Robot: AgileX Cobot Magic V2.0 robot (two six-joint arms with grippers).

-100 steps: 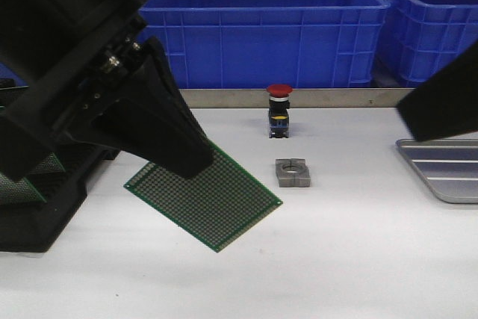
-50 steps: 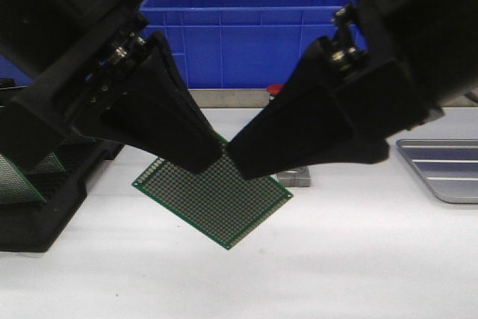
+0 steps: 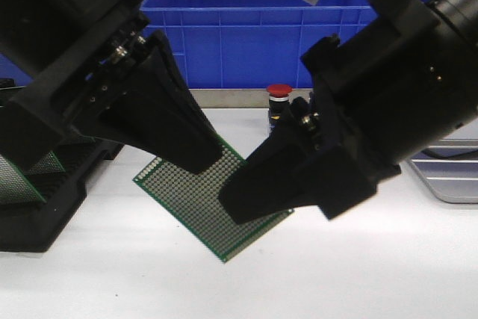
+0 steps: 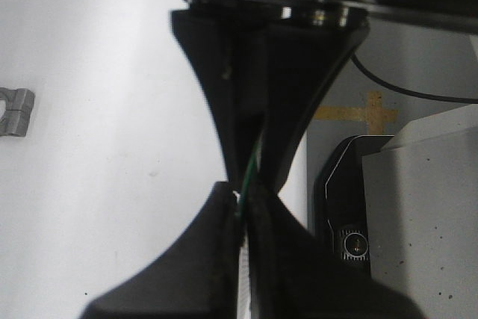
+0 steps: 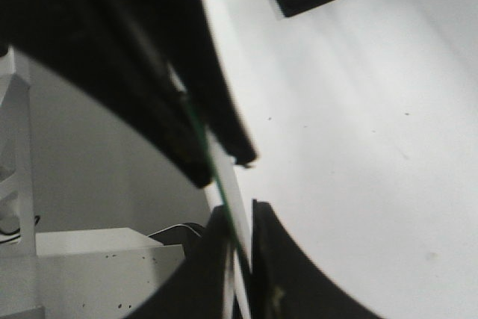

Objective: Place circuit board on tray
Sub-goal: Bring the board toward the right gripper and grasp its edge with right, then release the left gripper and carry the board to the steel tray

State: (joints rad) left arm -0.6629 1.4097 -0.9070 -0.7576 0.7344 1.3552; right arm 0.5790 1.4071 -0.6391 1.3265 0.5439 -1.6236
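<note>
The robot's right gripper should release the circuit board on the back half of the silver tray [image 3: 447, 163], toward the bins.
The green perforated circuit board [image 3: 187, 199] hangs tilted above the white table. My left gripper [image 3: 205, 166] is shut on its upper edge, and in the left wrist view the board's thin green edge [image 4: 254, 162] runs between that gripper's [image 4: 243, 198] fingers. My right gripper [image 3: 228, 211] reaches in from the right and covers the board's lower right part. In the right wrist view its fingers [image 5: 239, 218] sit on both sides of the board [image 5: 200, 140], pinched close on it. The silver ribbed tray [image 3: 452, 184] lies at the far right, only partly hidden behind the right arm.
A black slotted rack [image 3: 37, 207] with more green boards stands at the left. Big blue bins [image 3: 261, 28] line the back. A red push-button switch [image 3: 278, 91] stands behind the grippers. A small grey metal block [image 4: 15, 111] lies on the table.
The right arm swung in from the right and slid down over the board's lower right part. The left gripper kept hold, and the board barely moved.
</note>
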